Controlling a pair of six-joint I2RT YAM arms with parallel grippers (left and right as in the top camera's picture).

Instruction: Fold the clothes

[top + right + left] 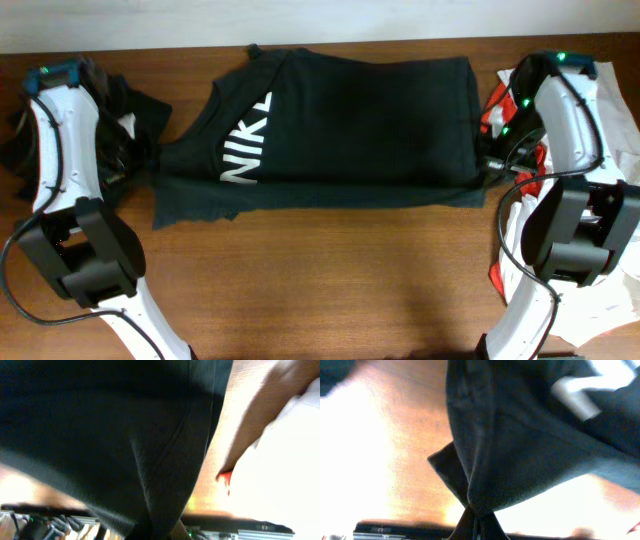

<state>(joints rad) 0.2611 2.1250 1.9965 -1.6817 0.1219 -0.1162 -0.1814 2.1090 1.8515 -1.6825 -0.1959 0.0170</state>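
The robot's right gripper will release the edge of the black T-shirt on the T-shirt's near part [467, 195], close to the red-orange and white cloth.
The black T-shirt [350, 120] with white NIKE lettering lies across the back half of the table, its upper layer folded over so a strip of the lower layer shows along the near edge. My left gripper [148, 160] is shut on its left edge, where the cloth bunches into a point. In the left wrist view the dark cloth [520, 450] tapers down into the shut left gripper [480, 527]. My right gripper [488, 165] is shut on the shirt's right edge. There the black cloth [125, 435] runs down into the right gripper [165, 530].
A heap of dark clothes [130, 105] lies at the back left behind the left arm. Red-orange cloth [497, 108] and white cloth [620, 150] are piled at the right around the right arm. The wooden table [330, 280] runs to the front edge.
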